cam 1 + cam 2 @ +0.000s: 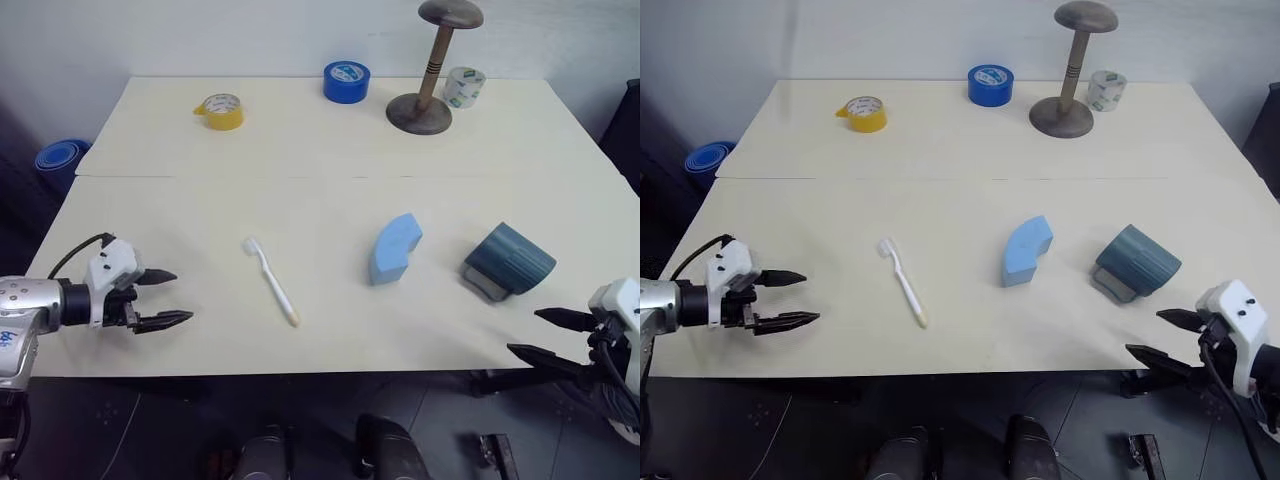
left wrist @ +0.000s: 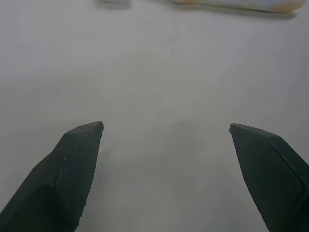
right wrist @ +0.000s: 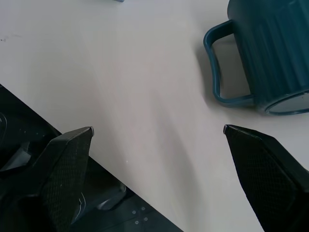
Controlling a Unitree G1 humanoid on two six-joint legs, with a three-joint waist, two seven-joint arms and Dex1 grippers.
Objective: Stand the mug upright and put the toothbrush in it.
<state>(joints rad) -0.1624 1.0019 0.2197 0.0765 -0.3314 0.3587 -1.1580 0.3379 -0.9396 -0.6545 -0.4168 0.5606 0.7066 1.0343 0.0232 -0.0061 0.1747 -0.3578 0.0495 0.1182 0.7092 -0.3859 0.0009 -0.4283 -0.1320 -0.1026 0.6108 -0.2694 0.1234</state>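
Note:
The light blue curved foam block sits between the toothbrush and the mug, and my right gripper needs to close on its near end point(image 1: 387, 262).
The slate-blue ribbed mug point(image 1: 508, 260) lies on its side at the table's right, and the right wrist view shows its loop handle point(image 3: 227, 65). A slim white toothbrush point(image 1: 271, 281) lies flat left of the table's middle, bristled head pointing away from me. My left gripper point(image 1: 168, 298) hovers open over the front left of the table, a hand's width left of the toothbrush, with nothing between its fingers. My right gripper point(image 1: 548, 335) is open and empty at the front right edge, just in front of the mug.
A light blue curved foam block point(image 1: 394, 248) sits between toothbrush and mug. Along the far edge stand a yellow tape roll point(image 1: 221, 111), a blue tape roll point(image 1: 346, 81), a brown wooden stand point(image 1: 432, 70) and a clear tape roll point(image 1: 465, 87).

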